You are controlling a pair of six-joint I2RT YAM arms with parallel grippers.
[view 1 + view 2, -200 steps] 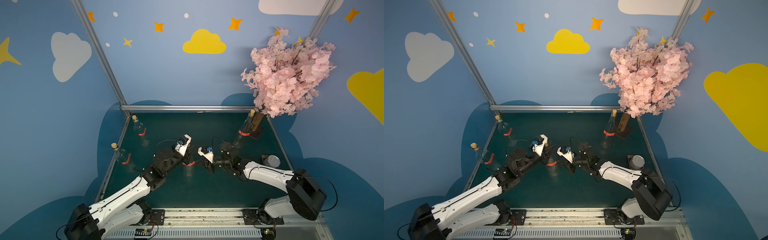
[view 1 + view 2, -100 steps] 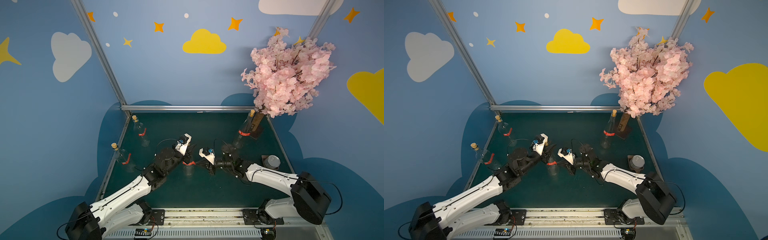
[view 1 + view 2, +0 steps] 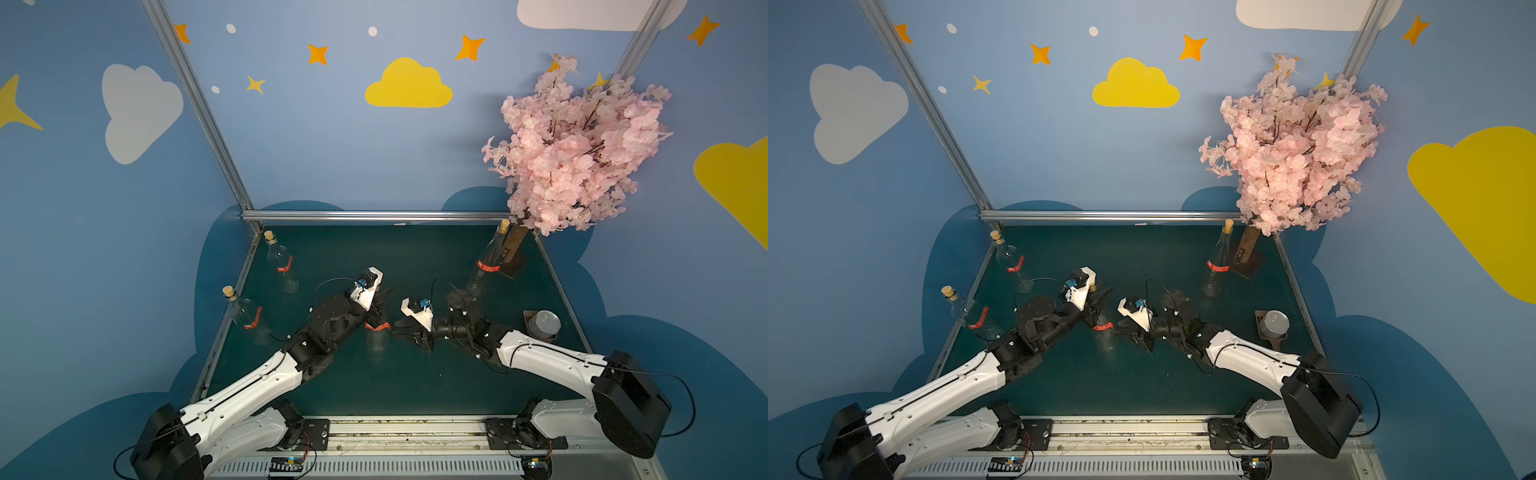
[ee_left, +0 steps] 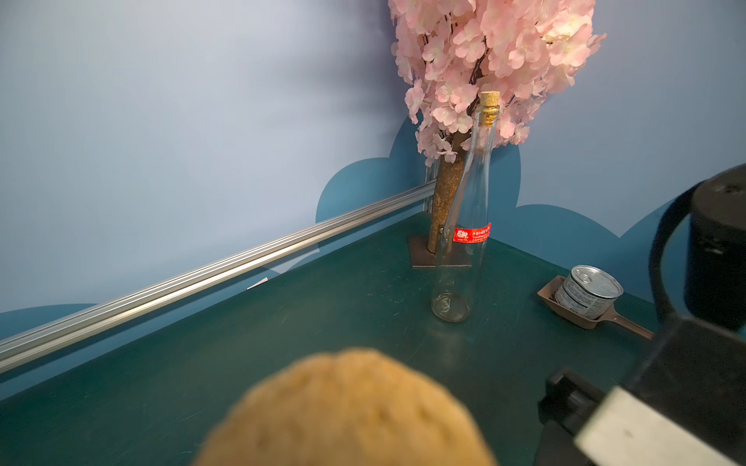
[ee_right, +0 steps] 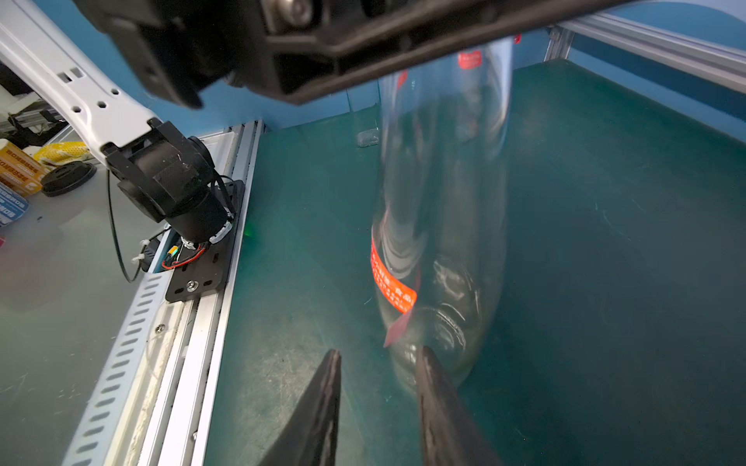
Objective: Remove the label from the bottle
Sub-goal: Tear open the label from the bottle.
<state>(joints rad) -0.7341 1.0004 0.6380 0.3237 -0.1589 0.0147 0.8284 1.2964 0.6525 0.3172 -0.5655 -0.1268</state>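
Next, I move my right gripper in, as the label's peeled end hangs just beyond its open fingers, then pinch that end close to the bottle (image 5: 409, 309) and pull.
A clear glass bottle (image 3: 376, 337) stands mid-table in both top views, with a red label (image 3: 377, 327) round its body. My left gripper (image 3: 380, 302) is shut on the bottle's neck from the side. The bottle's cork (image 4: 347, 407) fills the left wrist view as a blurred tan dome, and the jaws are hidden there. My right gripper (image 5: 379, 359) is open, low beside the bottle (image 5: 440, 242). One end of the label (image 5: 389, 282) has peeled off and hangs free just beyond the fingertips (image 5: 426, 363), touching neither. In a top view the right gripper (image 3: 1128, 330) sits right of the bottle (image 3: 1105, 337).
Three more corked, red-labelled bottles stand at the left edge (image 3: 248, 312), back left (image 3: 282, 262) and back right (image 3: 489, 262). A pink blossom tree (image 3: 573, 145) fills the back right corner. A tin can (image 3: 545, 324) sits on a brown tray at the right edge.
My right gripper's jaws were shut and now stand apart beside the bottle. The right arm has shifted slightly. The left arm and the bottle have stayed put.
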